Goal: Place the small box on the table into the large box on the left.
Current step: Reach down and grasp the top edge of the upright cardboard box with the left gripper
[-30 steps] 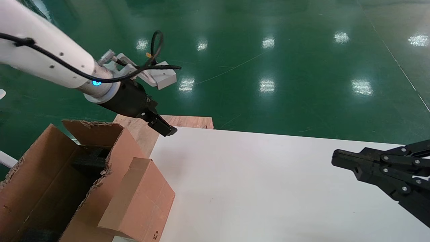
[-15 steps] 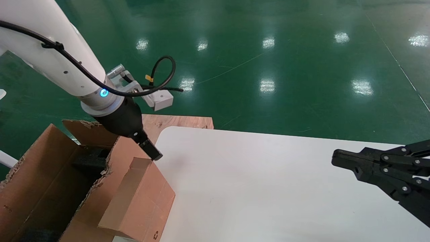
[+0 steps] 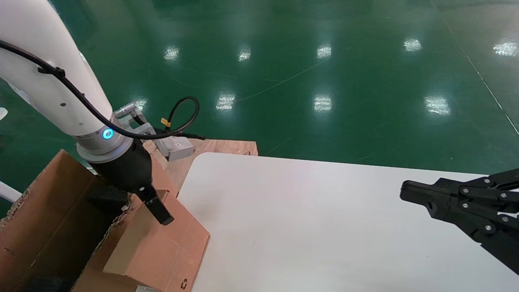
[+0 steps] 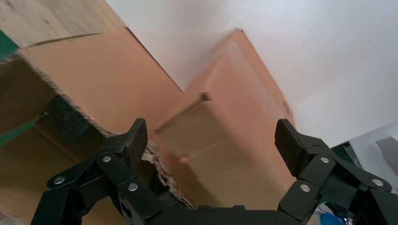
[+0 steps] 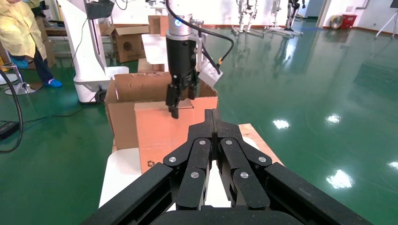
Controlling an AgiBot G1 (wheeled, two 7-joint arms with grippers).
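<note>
The small box will be taken by my left gripper by its narrow tan end (image 3: 136, 238) (image 4: 223, 152), with one finger on each of its wide sides.
The small box (image 3: 162, 247) stands at the left edge of the white table (image 3: 316, 227), leaning against the large box's torn flap. The large box (image 3: 44, 219) sits to its left, open, with dark padding inside. My left gripper (image 3: 158, 211) is open and low over the small box's top. In the left wrist view the left gripper (image 4: 213, 143) has its jaws wide apart with the small box (image 4: 230, 154) between them, one finger (image 4: 133, 140) next to the large box's ragged flap (image 4: 103, 79). My right gripper (image 3: 405, 190) hangs shut over the table's right side.
A light wooden board (image 3: 227, 147) lies behind the table's far left corner. The green floor (image 3: 324, 81) surrounds the table. In the right wrist view a person (image 5: 21, 33) and a white machine base (image 5: 87, 51) stand beyond the large box (image 5: 124, 93).
My left arm swung down and left from above the table's far corner to the small box's top. The small box shifted slightly left. The right arm stayed still.
</note>
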